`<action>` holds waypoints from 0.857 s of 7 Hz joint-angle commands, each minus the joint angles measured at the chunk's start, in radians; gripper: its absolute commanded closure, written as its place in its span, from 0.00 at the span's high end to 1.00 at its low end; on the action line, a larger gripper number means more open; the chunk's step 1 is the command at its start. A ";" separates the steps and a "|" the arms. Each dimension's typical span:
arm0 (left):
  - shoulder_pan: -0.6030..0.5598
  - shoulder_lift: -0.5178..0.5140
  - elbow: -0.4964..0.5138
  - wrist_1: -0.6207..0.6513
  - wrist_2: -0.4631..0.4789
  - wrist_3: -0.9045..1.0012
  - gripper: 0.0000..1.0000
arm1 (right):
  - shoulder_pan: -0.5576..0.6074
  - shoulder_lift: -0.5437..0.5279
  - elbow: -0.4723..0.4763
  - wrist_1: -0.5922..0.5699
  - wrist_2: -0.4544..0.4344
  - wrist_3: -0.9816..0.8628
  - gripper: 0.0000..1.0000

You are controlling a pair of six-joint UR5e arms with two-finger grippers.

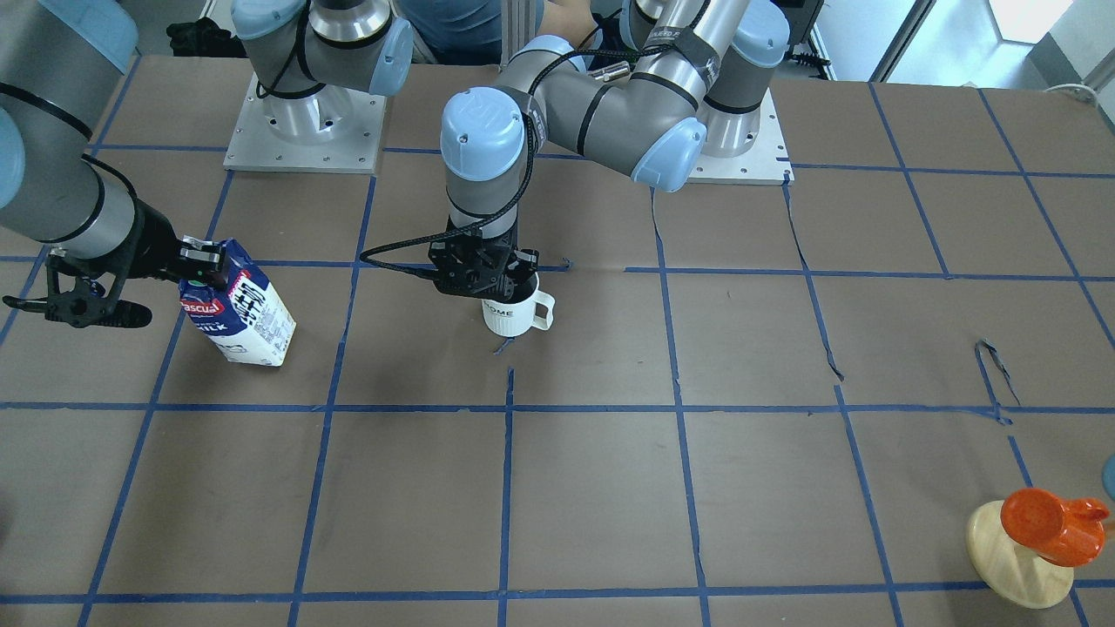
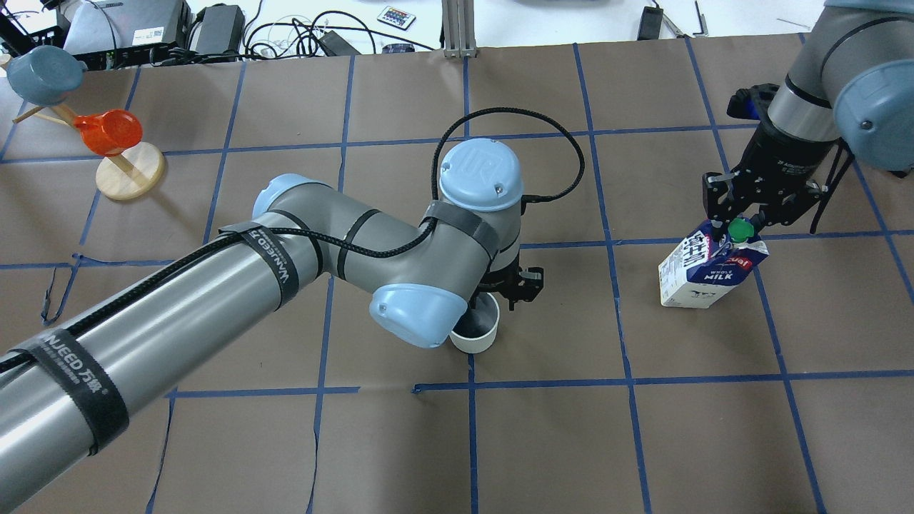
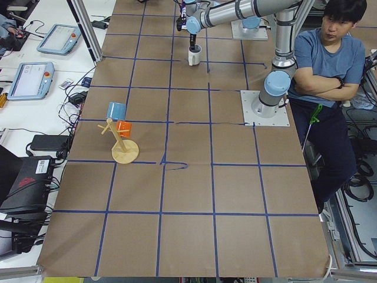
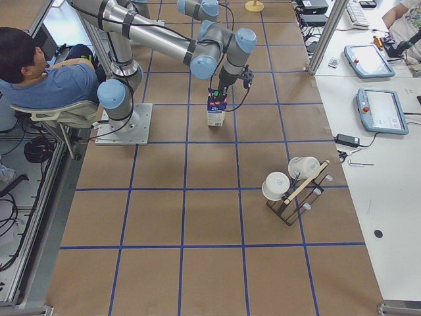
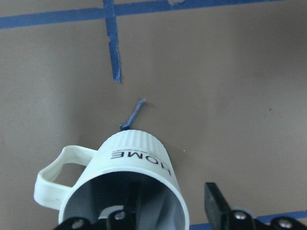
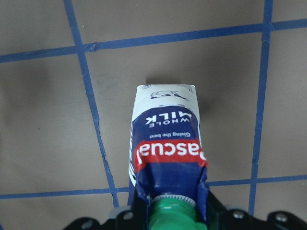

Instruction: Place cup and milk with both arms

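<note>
My right gripper will put the milk down on the table (image 1: 452, 343) next to the white cup, on the side opposite the cup's handle.
The white ribbed "HOME" cup (image 1: 516, 315) stands on the brown table near its middle, handle toward my left side; it also shows in the overhead view (image 2: 475, 334). My left gripper (image 1: 503, 292) hangs over its rim. In the left wrist view the gripper (image 5: 172, 201) has one finger inside the cup (image 5: 136, 158) and one outside, both clear of the wall, so it is open. The milk (image 1: 244, 318) is held tilted above the table to my right. My right gripper (image 2: 735, 223) is shut on its gable top beside the green cap, as the right wrist view (image 6: 171, 211) shows on the carton (image 6: 165, 129).
A wooden stand with an orange cup (image 2: 107, 132) and a blue cup (image 2: 43, 71) stands at the far left of the table. A rack with white mugs (image 4: 289, 184) is at the table's right end. The arms' base plates (image 1: 305, 131) are at the robot's edge.
</note>
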 commanded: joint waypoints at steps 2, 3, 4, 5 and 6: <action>0.166 0.113 0.180 -0.280 0.059 0.146 1.00 | 0.129 0.005 -0.066 0.037 0.029 0.108 0.34; 0.274 0.161 0.232 -0.412 0.065 0.170 1.00 | 0.198 0.008 -0.071 0.033 0.029 0.172 0.34; 0.371 0.226 0.260 -0.477 0.062 0.243 1.00 | 0.254 0.008 -0.072 0.031 0.058 0.218 0.34; 0.440 0.277 0.248 -0.476 0.062 0.290 1.00 | 0.300 0.008 -0.072 0.019 0.090 0.225 0.34; 0.503 0.302 0.247 -0.467 0.060 0.315 1.00 | 0.347 0.011 -0.071 0.004 0.090 0.232 0.34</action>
